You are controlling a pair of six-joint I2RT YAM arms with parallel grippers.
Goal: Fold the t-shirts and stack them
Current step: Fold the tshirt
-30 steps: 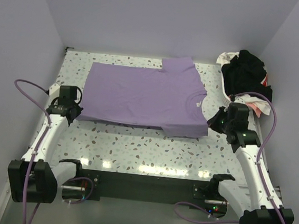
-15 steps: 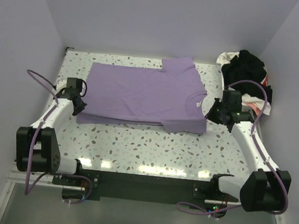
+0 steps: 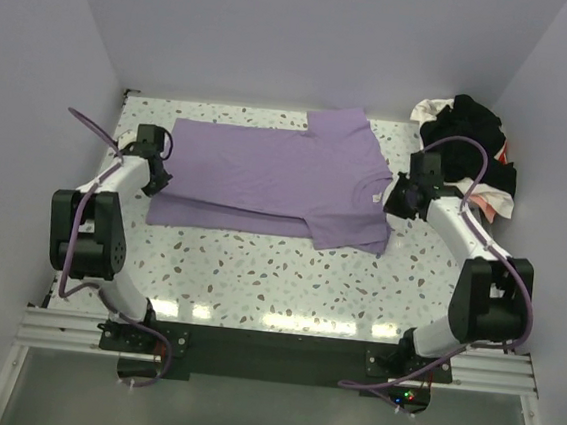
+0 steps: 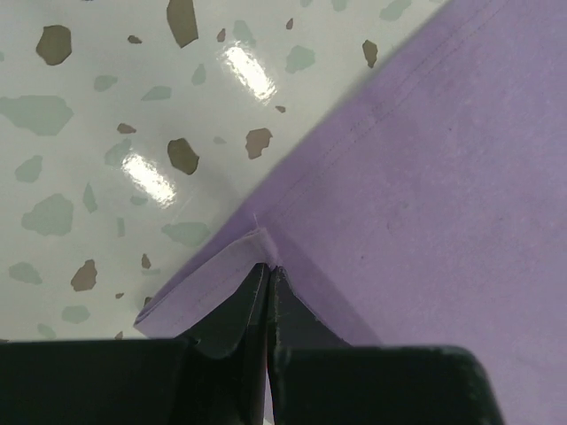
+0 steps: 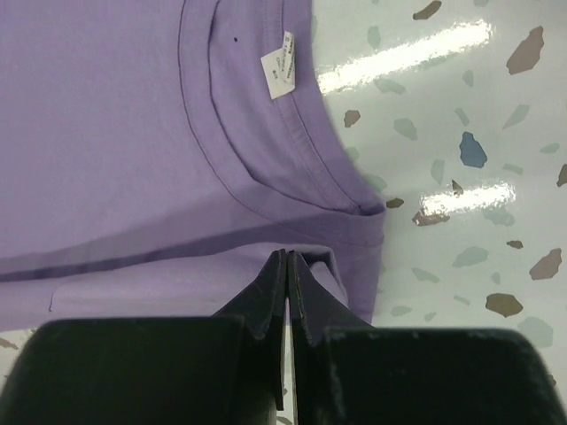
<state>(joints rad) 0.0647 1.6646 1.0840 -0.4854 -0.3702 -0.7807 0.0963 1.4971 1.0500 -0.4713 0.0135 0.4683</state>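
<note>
Next, my left gripper lets go of the hem fold on the shirt's flat fabric [image 3: 161, 186] [image 4: 303, 218] next to the hem seam, a little toward the far wall.
The lilac-purple t-shirt [image 3: 267, 171] lies spread across the speckled table [image 3: 278, 272], collar to the right. My left gripper [image 3: 156, 175] sits at its left edge. In the left wrist view the left gripper [image 4: 267, 266] is shut on a pinched-up fold of the hem [image 4: 221, 266]. My right gripper [image 3: 397, 198] is at the shirt's right edge. The right wrist view shows the right gripper [image 5: 288, 255] shut on a raised fold just below the collar [image 5: 266, 168] and its white label [image 5: 281, 64]. More t-shirts, black [image 3: 467, 135], white [image 3: 429, 111] and pink-red [image 3: 500, 153], lie heaped at the back right.
The heap of shirts crowds the table's back right corner, close behind the right arm. Walls enclose the table on the left, far and right sides. Bare speckled tabletop [image 3: 257, 280] runs between the shirt's near edge and the arm bases.
Both grippers have moved away from the bases toward the far side and slightly inward, each still pinching its edge of the purple shirt. The cloth near them has shifted along.
</note>
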